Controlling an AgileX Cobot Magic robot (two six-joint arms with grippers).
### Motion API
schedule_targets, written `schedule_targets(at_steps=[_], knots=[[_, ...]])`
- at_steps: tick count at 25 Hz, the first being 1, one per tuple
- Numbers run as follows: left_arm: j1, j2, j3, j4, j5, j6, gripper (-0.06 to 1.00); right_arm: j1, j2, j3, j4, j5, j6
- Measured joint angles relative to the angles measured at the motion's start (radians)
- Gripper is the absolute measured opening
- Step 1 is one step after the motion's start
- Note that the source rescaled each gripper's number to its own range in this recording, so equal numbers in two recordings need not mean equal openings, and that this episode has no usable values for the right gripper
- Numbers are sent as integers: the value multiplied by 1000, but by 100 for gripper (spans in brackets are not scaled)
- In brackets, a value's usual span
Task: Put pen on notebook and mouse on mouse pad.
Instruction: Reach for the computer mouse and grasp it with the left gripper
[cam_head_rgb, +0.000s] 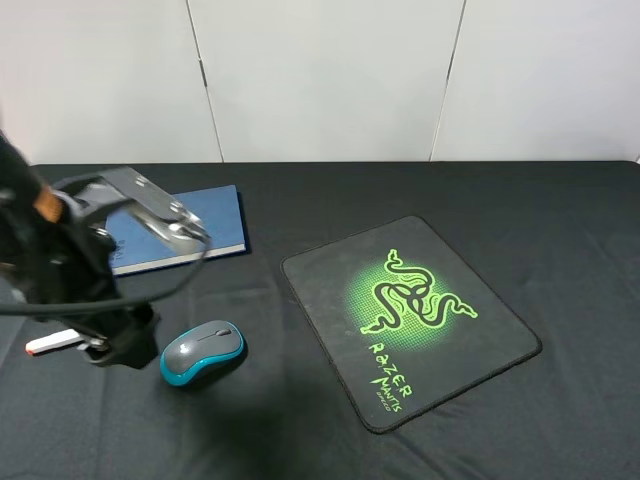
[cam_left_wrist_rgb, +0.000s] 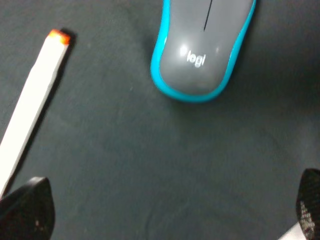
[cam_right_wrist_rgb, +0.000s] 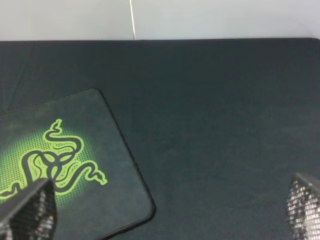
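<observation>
The grey and teal mouse is next for my left gripper. It should go there and close on the middle of the mouse's long sides (cam_head_rgb: 203, 352) (cam_left_wrist_rgb: 207, 22).
The white pen (cam_head_rgb: 55, 342) (cam_left_wrist_rgb: 30, 105) with a red-orange tip lies on the black cloth at the left. The grey and teal mouse (cam_head_rgb: 203, 350) (cam_left_wrist_rgb: 202, 45) sits just right of it. My left gripper (cam_head_rgb: 122, 350) (cam_left_wrist_rgb: 167, 210) hangs low between them, open, with only bare cloth between its fingertips (cam_left_wrist_rgb: 27, 210). The dark blue notebook (cam_head_rgb: 180, 235) lies closed behind the left arm, which partly covers it. The black mouse pad (cam_head_rgb: 410, 315) (cam_right_wrist_rgb: 65, 165) with its green logo lies mid-table. My right gripper (cam_right_wrist_rgb: 167, 210) is open above the cloth beside the pad and does not show in the high view.
Black cloth covers the whole table (cam_head_rgb: 560, 230). A white panelled wall (cam_head_rgb: 320, 80) stands behind its far edge. The left arm's cables (cam_head_rgb: 150, 290) loop over the notebook's near corner.
</observation>
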Motion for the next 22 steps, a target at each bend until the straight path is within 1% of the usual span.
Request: schedule_targets(at_steps=[4, 10, 15, 22], knots=[[-24, 111, 0, 8, -66, 6, 95, 0, 0, 0, 0, 0, 0], [-63, 258, -1, 15, -156, 43, 95, 0, 0, 0, 0, 0, 0], [-67, 338, -5, 15, -221, 52, 95, 0, 0, 0, 0, 0, 0], [-67, 389, -6, 16, -319, 54, 95, 0, 0, 0, 0, 0, 0]])
